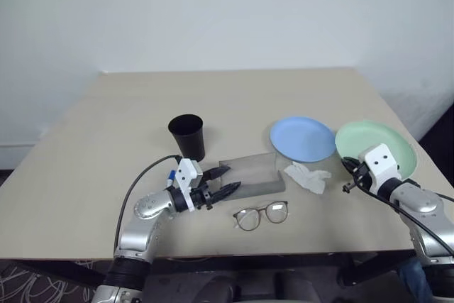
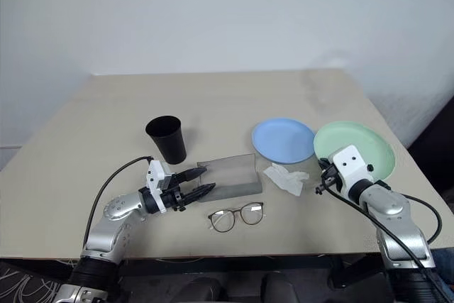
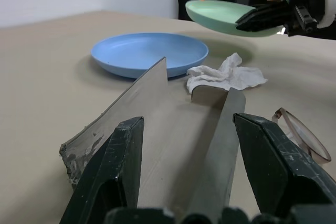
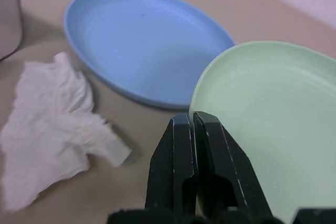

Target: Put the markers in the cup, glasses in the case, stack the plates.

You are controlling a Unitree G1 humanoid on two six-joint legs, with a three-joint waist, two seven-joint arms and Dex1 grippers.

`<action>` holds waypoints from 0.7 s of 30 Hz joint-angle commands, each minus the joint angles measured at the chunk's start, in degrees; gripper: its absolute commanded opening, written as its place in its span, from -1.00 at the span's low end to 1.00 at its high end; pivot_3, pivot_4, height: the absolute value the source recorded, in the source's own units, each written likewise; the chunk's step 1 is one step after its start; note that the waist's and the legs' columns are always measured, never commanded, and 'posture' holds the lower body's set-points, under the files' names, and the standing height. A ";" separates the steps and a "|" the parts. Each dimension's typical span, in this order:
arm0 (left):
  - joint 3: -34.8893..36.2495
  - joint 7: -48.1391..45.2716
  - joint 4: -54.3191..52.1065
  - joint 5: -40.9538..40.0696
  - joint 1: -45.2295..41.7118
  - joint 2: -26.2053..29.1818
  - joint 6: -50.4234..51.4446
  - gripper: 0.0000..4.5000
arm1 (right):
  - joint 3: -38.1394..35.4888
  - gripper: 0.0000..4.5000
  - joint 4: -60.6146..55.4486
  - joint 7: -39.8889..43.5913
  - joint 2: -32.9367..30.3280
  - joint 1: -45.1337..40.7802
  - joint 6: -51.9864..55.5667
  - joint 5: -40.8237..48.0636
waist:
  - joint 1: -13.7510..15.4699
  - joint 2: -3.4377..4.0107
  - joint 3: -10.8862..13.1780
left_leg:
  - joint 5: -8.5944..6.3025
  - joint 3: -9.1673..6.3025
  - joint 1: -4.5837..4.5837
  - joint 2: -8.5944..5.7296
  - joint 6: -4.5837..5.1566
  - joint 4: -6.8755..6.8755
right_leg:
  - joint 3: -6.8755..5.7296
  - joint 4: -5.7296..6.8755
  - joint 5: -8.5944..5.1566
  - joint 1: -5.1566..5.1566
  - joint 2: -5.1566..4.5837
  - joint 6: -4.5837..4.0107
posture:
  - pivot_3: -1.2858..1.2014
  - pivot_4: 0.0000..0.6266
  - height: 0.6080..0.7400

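My right gripper needs to let go of the mint green plate on the light blue plate (image 1: 302, 137) (image 4: 147, 45), behind the crumpled white tissue.
My right gripper (image 4: 191, 121) is shut on the near rim of the mint green plate (image 1: 386, 140), which hangs tilted a little above the table, right of the light blue plate (image 1: 303, 138). My left gripper (image 1: 234, 177) is open at the left end of the grey case (image 1: 252, 172), one finger on each side of its raised near wall. The wire-framed glasses (image 1: 261, 215) lie on the table just in front of the case. The black cup (image 1: 187, 136) stands upright behind my left gripper. A marker's blue end (image 1: 171, 174) peeks out beside my left wrist.
A crumpled white tissue (image 1: 307, 177) lies between the case and the green plate, in front of the blue plate. The beige table (image 1: 128, 111) stretches bare behind the cup. Its front edge runs close below the glasses.
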 commanded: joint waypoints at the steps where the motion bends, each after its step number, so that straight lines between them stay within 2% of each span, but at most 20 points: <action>1: 0.42 0.00 -0.13 0.19 -1.88 -0.05 -1.47 0.26 | 1.18 -0.99 1.96 2.21 -1.58 -5.56 -4.56 -1.65 | -0.01 0.00 0.00 | 0.00 0.01 0.01 0.00 0.00 0.00 | 0.00 0.00 0.00 0.00 0.00 0.00 | 0.03 -1.00 1.00; 8: 0.57 -0.16 0.84 0.14 -3.56 0.08 -1.74 0.26 | 9.68 -0.99 15.41 11.68 -0.55 -19.69 -12.83 -3.71 | -0.23 0.00 0.01 | 0.01 0.01 0.05 0.02 0.02 0.01 | -0.02 0.01 0.01 0.02 0.03 -0.01 | 0.03 -1.00 1.00; 14: 0.71 0.94 0.12 0.35 -3.66 -0.12 -1.83 0.26 | 14.57 -0.99 32.45 17.74 3.45 -30.91 -20.26 -5.48 | -0.13 -0.02 -0.01 | -0.02 -0.10 0.05 -0.07 0.06 0.01 | -0.01 -0.01 0.18 -0.01 0.01 -0.14 | 0.03 -1.00 1.00; 21: 1.06 3.06 -2.16 0.20 -1.96 0.05 -1.65 0.26 | 16.55 -0.99 44.15 22.06 7.06 -36.61 -26.10 -6.96 | -0.28 0.02 -0.03 | -0.09 -0.13 0.04 -0.10 -0.01 -0.09 | 0.01 -0.04 0.32 -0.11 0.01 -0.22 | 0.03 -1.00 1.00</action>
